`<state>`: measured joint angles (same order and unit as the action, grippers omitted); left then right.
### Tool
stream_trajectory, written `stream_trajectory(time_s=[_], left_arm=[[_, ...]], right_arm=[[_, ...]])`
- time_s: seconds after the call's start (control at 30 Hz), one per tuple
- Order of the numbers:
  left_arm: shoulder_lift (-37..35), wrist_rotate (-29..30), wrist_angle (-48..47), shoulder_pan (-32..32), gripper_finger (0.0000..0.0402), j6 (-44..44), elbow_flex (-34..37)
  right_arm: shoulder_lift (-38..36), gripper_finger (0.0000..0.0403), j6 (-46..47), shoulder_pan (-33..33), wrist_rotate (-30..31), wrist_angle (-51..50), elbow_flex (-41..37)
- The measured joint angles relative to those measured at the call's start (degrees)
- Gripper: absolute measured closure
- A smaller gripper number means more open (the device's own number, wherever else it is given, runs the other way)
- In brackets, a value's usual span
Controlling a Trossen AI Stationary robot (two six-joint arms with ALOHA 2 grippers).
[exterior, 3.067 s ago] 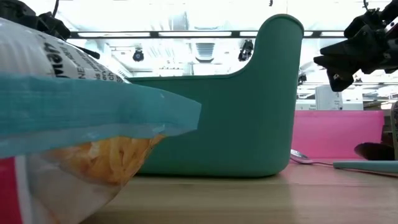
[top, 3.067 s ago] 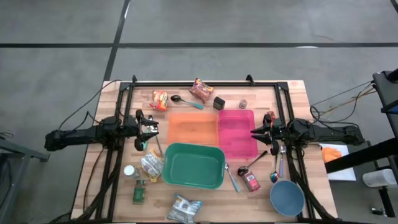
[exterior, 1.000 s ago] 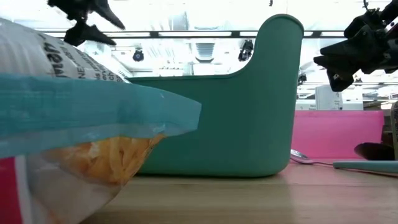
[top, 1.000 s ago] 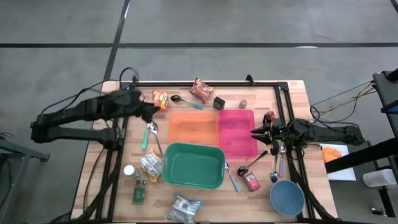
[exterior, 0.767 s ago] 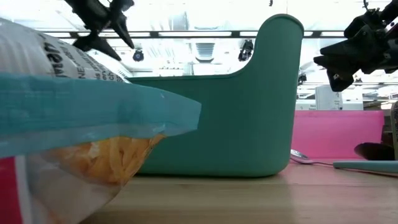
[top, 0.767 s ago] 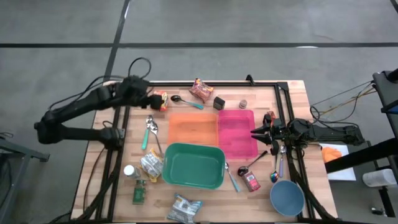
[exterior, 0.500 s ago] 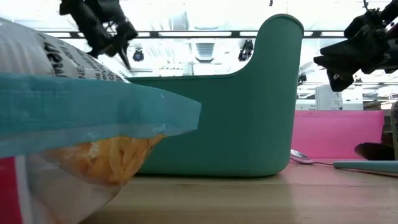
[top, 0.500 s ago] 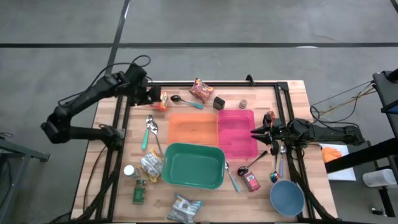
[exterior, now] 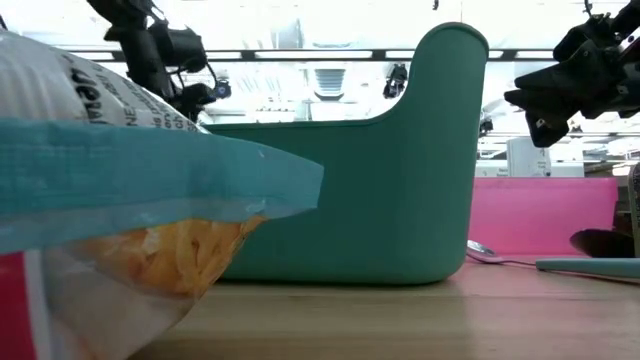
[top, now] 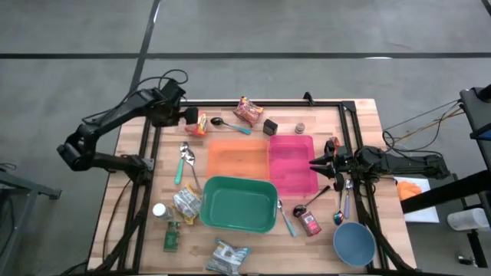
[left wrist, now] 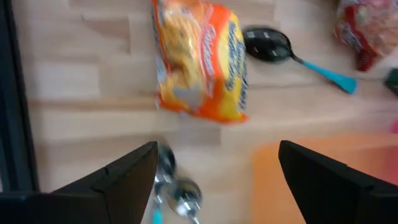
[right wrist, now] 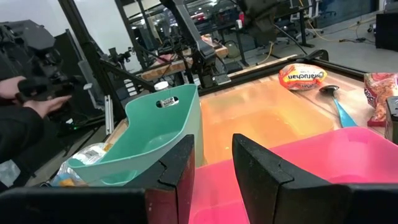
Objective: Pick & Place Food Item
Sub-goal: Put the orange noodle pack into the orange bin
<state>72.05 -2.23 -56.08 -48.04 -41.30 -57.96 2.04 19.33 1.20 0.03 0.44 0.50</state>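
Next, I close my left gripper on the middle of the orange noodle packet's near edge (top: 197, 133) (left wrist: 200, 110), the edge that faces the orange tray.
An orange noodle packet (top: 199, 123) lies flat on the wooden table near its far left corner; the left wrist view shows it too (left wrist: 200, 61). My left gripper (top: 190, 119) hovers just left of it, pointing steeply down. Its fingers are open wide (left wrist: 217, 150), with metal spoons on the table showing between them. A teal bin (top: 238, 204) stands at the near middle, with an orange tray (top: 238, 157) and a pink tray (top: 291, 162) behind it. My right gripper (top: 314, 162) rests level at the pink tray's right edge, its fingers (right wrist: 214, 167) slightly apart and holding nothing.
A black spoon with a blue handle (top: 229, 125) and a red packet (top: 248, 111) lie right of the orange packet. Metal spoons (top: 185, 161) lie near my left gripper. More packets (top: 186, 202) (top: 226, 257), a can (top: 310, 223) and a blue bowl (top: 354, 243) sit along the near side.
My left arm has swung from the table's left side toward the far edge. It has come up to the orange packet, sunk a little and tipped to point more steeply down. The packet has not moved.
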Motion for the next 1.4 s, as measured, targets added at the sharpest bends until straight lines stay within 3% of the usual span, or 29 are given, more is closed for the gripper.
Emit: stream_trajectory(time_s=[0.23, 0.4, 0.67, 1.1, 1.4], left_arm=[[5.6, 0.6, 2.9, -1.6, 0.0062, 5.6, 2.0], [8.3, -3.8, 6.7, -3.4, 0.0062, 8.5, 5.1], [7.8, -10.1, 15.8, -8.1, 0.0062, 12.8, 11.3], [7.6, -11.8, 28.2, -11.2, 0.0062, 15.8, 17.5], [7.7, -12.2, 29.2, -11.3, 0.0062, 15.8, 18.3]], right_arm=[[0.0, 0.0296, 0.0, 0.0, 0.0, 0.0, 0.0], [0.0, 0.0296, 0.0, 0.0, 0.0, 0.0, 0.0], [0.0, 0.0296, 0.0, 0.0, 0.0, 0.0, 0.0], [0.0, 0.0296, 0.0, 0.0, 0.0, 0.0, 0.0], [0.0, 0.0296, 0.0, 0.0, 0.0, 0.0, 0.0]])
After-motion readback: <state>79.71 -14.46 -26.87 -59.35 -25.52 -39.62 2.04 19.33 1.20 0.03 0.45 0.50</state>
